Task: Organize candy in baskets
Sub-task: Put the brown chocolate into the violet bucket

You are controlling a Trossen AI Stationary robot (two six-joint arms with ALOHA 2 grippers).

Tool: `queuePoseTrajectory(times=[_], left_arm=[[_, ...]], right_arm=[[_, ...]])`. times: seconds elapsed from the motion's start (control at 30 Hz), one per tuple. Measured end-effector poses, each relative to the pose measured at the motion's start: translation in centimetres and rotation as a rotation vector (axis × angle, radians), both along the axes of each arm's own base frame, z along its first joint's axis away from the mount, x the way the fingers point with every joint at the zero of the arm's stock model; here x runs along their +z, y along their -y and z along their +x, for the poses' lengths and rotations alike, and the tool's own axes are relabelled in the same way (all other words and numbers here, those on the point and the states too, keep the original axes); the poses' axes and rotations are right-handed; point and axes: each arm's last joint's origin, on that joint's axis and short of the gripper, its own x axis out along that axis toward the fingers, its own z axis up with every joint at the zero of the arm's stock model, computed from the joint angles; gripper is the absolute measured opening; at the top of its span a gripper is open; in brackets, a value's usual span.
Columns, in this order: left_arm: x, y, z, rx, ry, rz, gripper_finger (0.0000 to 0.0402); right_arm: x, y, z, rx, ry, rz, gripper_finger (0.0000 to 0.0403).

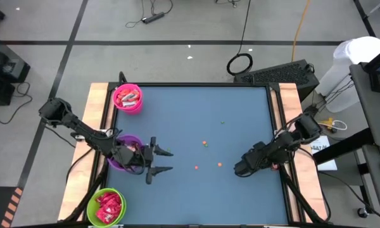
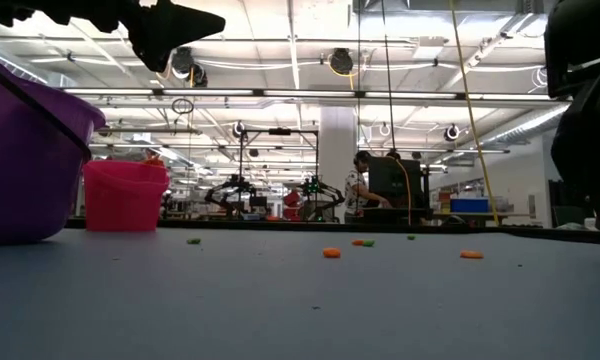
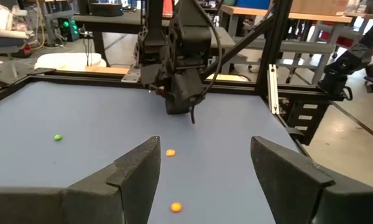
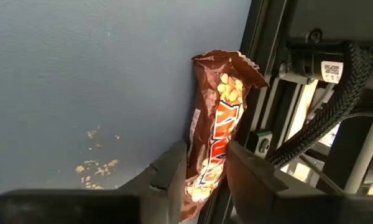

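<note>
I need to grip one end of the brown wrapper with my right gripper and offer the wrapper's loose end (image 4: pixel 227 65) to my left gripper, because the wrapper lies across the table from the baskets.
A brown candy wrapper with orange lettering (image 4: pixel 214 118) lies flat on the blue table (image 1: pixel 196 120) against its right edge rail. My right gripper (image 4: pixel 208 152) is tipped down over it, shut on one end; in the high view the right gripper (image 1: pixel 240 168) hides it. My left gripper (image 1: pixel 159 161) hovers open beside the purple basket (image 1: pixel 123 152), holding nothing. Pink-red candy fills the pink basket (image 1: pixel 128 99) at the far left. Red pieces fill the green basket (image 1: pixel 106 206) at the near left. My right gripper pinches the brown wrapper between its two fingers by the long sides near one end (image 4: pixel 205 171). The fingers slant down from the table's right side and lie across the wrapper. The rest of the wrapper (image 4: pixel 221 81) stretches away, flat on the table along the rail.
Tiny orange and green specks (image 1: pixel 204 144) are scattered mid-table, and crumbs (image 4: pixel 96 168) lie beside the wrapper. The right edge rail and a black cable (image 4: pixel 336 106) run close to my right gripper. Bare table lies between the two arms.
</note>
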Motion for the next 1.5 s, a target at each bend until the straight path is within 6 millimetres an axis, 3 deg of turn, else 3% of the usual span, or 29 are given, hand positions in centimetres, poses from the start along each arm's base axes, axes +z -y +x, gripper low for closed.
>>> queuePoseTrajectory(times=[0.3,0.6,0.8,1.0,1.13,1.27,1.5], left_arm=[[0.0,0.1,0.0,-0.003,-0.001,0.001,0.0254],[0.0,0.1,0.0,-0.003,-0.004,0.003,0.0254],[0.0,0.0,0.0,0.000,-0.004,0.003,0.0254],[0.0,0.0,0.0,0.001,-0.004,0.003,0.0254],[0.0,0.0,0.0,0.002,0.004,-0.001,0.0254],[0.0,-0.1,0.1,0.012,0.004,-0.001,0.0254],[0.0,-0.1,0.1,0.013,0.004,0.000,0.0254]], right_arm=[[0.9,-0.4,-0.1,0.062,0.085,0.017,0.0010],[3.5,-1.7,-0.7,0.089,0.287,0.054,0.0001],[4.4,-3.8,0.8,0.146,0.589,0.187,0.0001],[5.4,-6.5,4.3,0.412,1.063,0.305,0.0001],[5.6,-6.5,4.8,0.444,1.121,0.267,0.0002],[5.4,-6.3,4.4,0.395,1.029,0.346,0.0039],[6.6,-6.2,4.0,0.380,1.006,0.502,0.0175]])
